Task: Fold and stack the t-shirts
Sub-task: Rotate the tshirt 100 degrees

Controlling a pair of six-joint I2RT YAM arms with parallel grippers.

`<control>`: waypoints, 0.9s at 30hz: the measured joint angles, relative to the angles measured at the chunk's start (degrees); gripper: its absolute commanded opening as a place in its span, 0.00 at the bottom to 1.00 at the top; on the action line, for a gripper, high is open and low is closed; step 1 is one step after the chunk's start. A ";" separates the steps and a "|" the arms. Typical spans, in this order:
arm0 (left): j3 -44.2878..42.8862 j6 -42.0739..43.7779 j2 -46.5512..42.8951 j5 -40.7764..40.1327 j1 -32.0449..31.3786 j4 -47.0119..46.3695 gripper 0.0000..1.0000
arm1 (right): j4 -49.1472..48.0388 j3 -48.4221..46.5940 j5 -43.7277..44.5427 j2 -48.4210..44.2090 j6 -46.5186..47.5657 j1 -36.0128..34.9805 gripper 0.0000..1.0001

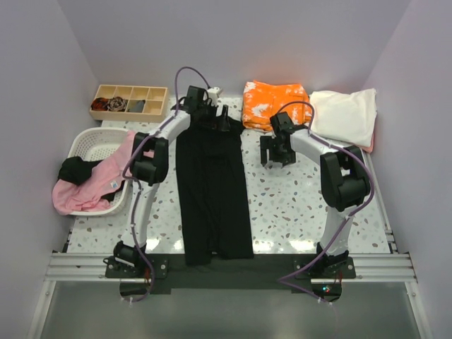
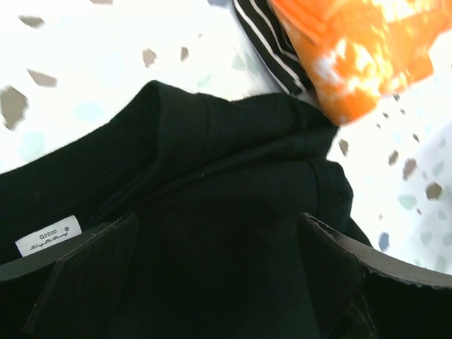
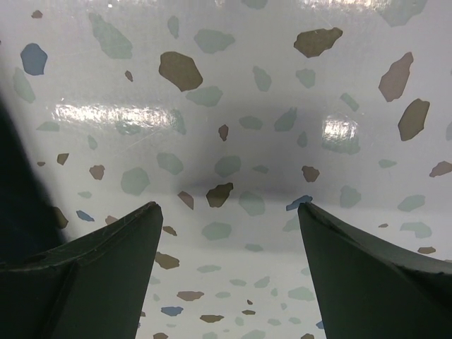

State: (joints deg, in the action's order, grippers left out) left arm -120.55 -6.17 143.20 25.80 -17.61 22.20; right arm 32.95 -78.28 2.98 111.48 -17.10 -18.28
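I need to next move my right gripper to the black t-shirt's near-end corner (image 1: 250, 251), on the side away from the white basket, and close it there.
A large black t-shirt (image 1: 212, 191) lies as a long narrow strip down the middle of the table. My left gripper (image 1: 214, 120) is at the shirt's far end, open. In the left wrist view its fingers stand wide apart (image 2: 219, 226) over the black cloth (image 2: 233, 162), with the white label (image 2: 47, 235) to their left. My right gripper (image 1: 274, 155) hovers open over bare table right of the strip and holds nothing (image 3: 229, 212). The orange white-blotched t-shirt (image 1: 272, 102) lies folded at the back, the cream t-shirt (image 1: 346, 116) beside it. A pink t-shirt (image 1: 92, 187) hangs over the basket.
A white slotted basket (image 1: 85, 145) with dark and pink cloth stands at the left edge. The wooden compartment tray (image 1: 129, 102) sits at the back left. A black-and-white striped cloth (image 2: 272, 42) shows under the orange shirt (image 2: 360, 49). The black shirt's edge (image 3: 18, 198) shows left of the right gripper.
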 measured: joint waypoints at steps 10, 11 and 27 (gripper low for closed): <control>-6.64 -3.96 4.79 -5.16 2.19 -3.23 1.00 | 0.39 -1.25 -0.02 0.02 0.00 0.00 0.82; -6.62 -4.22 4.79 -6.16 2.49 -3.30 1.00 | 0.42 -1.33 -0.02 0.02 0.00 0.00 0.82; 5.55 -5.35 -1.25 -6.43 3.34 -13.42 1.00 | 0.37 -2.12 -2.47 1.84 0.09 0.00 0.82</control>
State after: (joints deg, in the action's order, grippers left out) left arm -115.00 -11.53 141.95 19.38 -14.26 8.78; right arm 33.32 -80.40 0.51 113.32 -17.02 -18.28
